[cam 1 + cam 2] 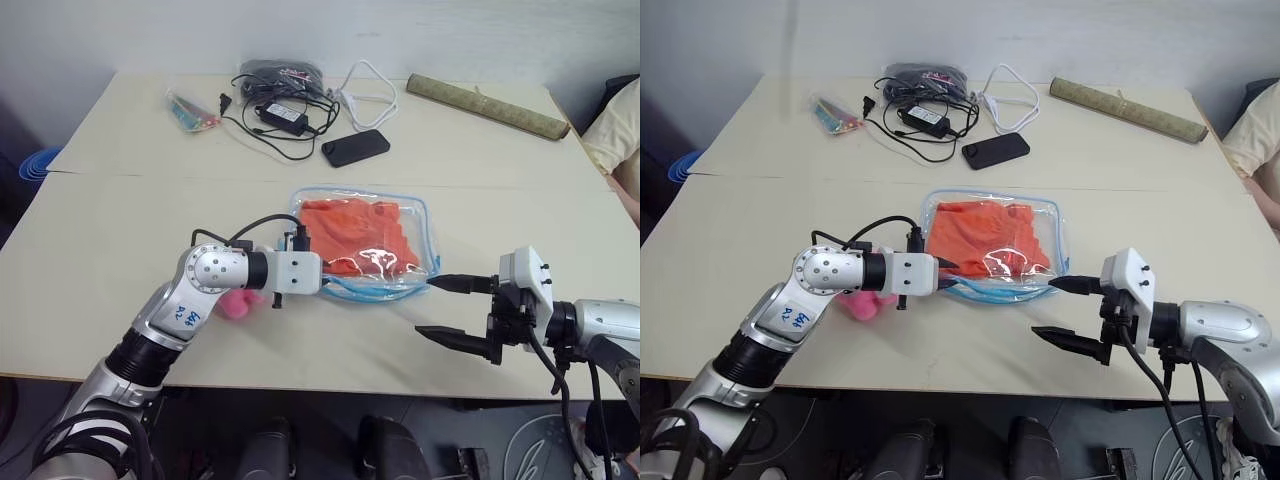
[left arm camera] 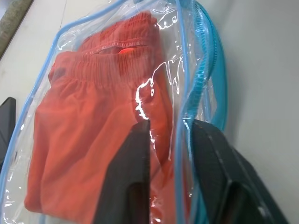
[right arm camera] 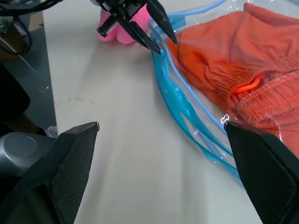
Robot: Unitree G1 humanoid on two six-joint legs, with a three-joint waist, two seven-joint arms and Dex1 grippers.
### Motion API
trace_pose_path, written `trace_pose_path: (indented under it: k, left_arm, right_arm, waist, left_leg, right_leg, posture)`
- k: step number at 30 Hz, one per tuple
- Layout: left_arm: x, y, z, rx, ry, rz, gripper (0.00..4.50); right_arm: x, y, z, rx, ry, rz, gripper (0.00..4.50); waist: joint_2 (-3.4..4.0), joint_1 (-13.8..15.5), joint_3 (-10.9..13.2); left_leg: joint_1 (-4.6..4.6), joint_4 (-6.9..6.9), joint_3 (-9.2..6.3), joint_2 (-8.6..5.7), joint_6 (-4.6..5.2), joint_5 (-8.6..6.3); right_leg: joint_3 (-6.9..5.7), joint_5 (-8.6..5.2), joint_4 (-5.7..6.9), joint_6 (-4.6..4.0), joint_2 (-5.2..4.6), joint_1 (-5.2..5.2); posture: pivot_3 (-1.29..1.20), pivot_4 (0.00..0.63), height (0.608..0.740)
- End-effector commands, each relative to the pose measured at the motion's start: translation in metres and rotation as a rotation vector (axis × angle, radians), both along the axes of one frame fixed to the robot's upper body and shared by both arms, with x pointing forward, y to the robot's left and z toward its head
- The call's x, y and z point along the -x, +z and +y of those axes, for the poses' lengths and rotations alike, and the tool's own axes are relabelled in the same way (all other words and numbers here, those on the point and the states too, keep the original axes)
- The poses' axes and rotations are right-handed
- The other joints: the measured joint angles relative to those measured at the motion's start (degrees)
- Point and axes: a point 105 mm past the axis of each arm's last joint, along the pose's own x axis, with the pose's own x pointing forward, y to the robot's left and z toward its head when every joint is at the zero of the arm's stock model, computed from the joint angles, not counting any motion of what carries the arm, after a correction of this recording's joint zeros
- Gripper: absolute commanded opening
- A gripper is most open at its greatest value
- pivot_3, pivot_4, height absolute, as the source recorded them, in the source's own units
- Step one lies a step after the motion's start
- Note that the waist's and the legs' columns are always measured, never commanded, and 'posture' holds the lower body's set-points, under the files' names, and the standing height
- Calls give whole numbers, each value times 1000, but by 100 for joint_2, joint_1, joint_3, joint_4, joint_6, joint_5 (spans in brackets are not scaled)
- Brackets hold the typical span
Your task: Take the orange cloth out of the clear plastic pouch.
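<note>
The pouch's opening is lying flat at the pouch's near edge, so my left gripper should pinch the pouch's upper blue trim [image 2: 192, 106] and raise it before my right gripper reaches inside.
The clear plastic pouch [image 1: 412, 280] with light blue trim lies flat in the middle of the table. The folded orange cloth [image 1: 355, 235] is inside it. My left gripper [image 1: 328, 274] reaches in from the left at the pouch's near edge. In the left wrist view its fingers [image 2: 133, 154] stand close together at the pouch's clear wall and blue trim, one finger above the pouch, over the cloth. My right gripper [image 1: 425, 306] is open just off the pouch's near right corner, with nothing between its jaws.
A small pink plush toy [image 1: 238, 303] lies under my left forearm. At the back are a black phone [image 1: 355, 147], a tangle of cables with a charger [image 1: 283, 115], a rolled mat [image 1: 487, 105] and a small colourful packet [image 1: 192, 110]. A person's sleeve [image 1: 620, 125] shows at the right edge.
</note>
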Motion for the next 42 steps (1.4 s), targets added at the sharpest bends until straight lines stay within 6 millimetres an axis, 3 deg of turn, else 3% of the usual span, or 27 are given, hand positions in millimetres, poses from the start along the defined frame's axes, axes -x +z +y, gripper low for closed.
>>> trace_pose_path:
  k: [1, 6, 10, 18, 21, 24, 25, 28, 33, 34, 42]
  left_arm:
    - [5, 21, -4, 175, 46, 40, 879]
    - [7, 31, -5, 307, 112, 107, 879]
    - [6, 40, -5, 396, 158, 129, 879]
    - [8, 50, -6, 428, 167, 125, 879]
    - [15, 34, -2, 271, 112, 74, 879]
    - [23, 27, -2, 233, 55, 121, 879]
    - [24, 27, -2, 225, 35, 125, 1050]
    - [27, 25, -3, 162, -35, 117, 1744]
    - [14, 21, -8, 69, -71, 26, 3299]
    - [12, 18, -9, 43, -86, 17, 3630]
    - [-2, 2, -14, -31, -115, -25, 3630]
  right_arm:
    - [6, 9, 10, -13, 51, -61, 3614]
    - [2, -2, 28, 49, 78, -139, 1800]
    - [-29, -13, 47, 199, 28, -364, 508]
    - [-57, -5, 66, 235, -25, -566, 508]
    - [-41, 3, 57, 156, 16, -469, 508]
    - [-16, 12, 41, 79, 99, -304, 508]
    - [-10, 14, 34, 69, 110, -259, 437]
    - [4, 16, 17, 70, 141, -124, 1032]
    - [5, 12, 9, 114, 88, -114, 2664]
    - [7, 10, 9, 108, 83, -93, 2715]
    - [11, 8, 13, 79, 35, -89, 2715]
  waist:
    - [0, 0, 0]
    - [-2, -3, 0]
    - [-2, -21, -1]
    - [-2, -1, -1]
    - [-2, -12, -1]
    - [-1, 5, -1]
    - [-1, 7, 0]
    - [-2, 5, -1]
    - [-2, -5, -1]
    - [-2, -2, -1]
    - [-2, 4, -1]
  left_leg:
    - [0, 1, -3, 3, 0, 0]
    - [3, 2, -43, 4, 0, 0]
    - [4, 5, -45, 2, -2, 2]
    - [0, 5, -51, -2, -6, 5]
    - [0, 2, -52, -1, -6, 5]
    - [-2, -2, -53, 0, -5, 4]
    - [-2, -1, -53, 1, -2, 3]
    - [1, 5, -57, 6, 4, 1]
    - [6, 2, -55, -1, 3, 1]
    - [7, 2, -54, -5, 3, 1]
    - [3, 3, -53, -10, 4, 1]
  right_leg:
    - [-2, 0, 1, 0, 0, 0]
    - [-1, 0, 1, 0, -1, 4]
    - [-1, 0, 3, 0, 0, 4]
    - [-8, 0, 2, 0, -2, 5]
    - [-11, 0, 0, 0, 0, 5]
    - [-13, -1, -6, -1, -1, 6]
    - [-13, 0, -8, -1, -1, 10]
    - [-12, 1, -7, 2, -6, 16]
    - [-12, 1, -6, 1, -3, 17]
    - [-12, 1, -6, 1, -3, 17]
    - [-13, 1, -7, 2, -3, 15]
  posture:
    - [0, 150, 740]
    - [0, 150, 740]
    - [0, 150, 740]
    - [0, 150, 740]
    - [0, 150, 740]
    - [0, 150, 740]
    - [0, 150, 740]
    - [0, 150, 740]
    - [0, 150, 740]
    - [0, 150, 740]
    - [0, 150, 740]
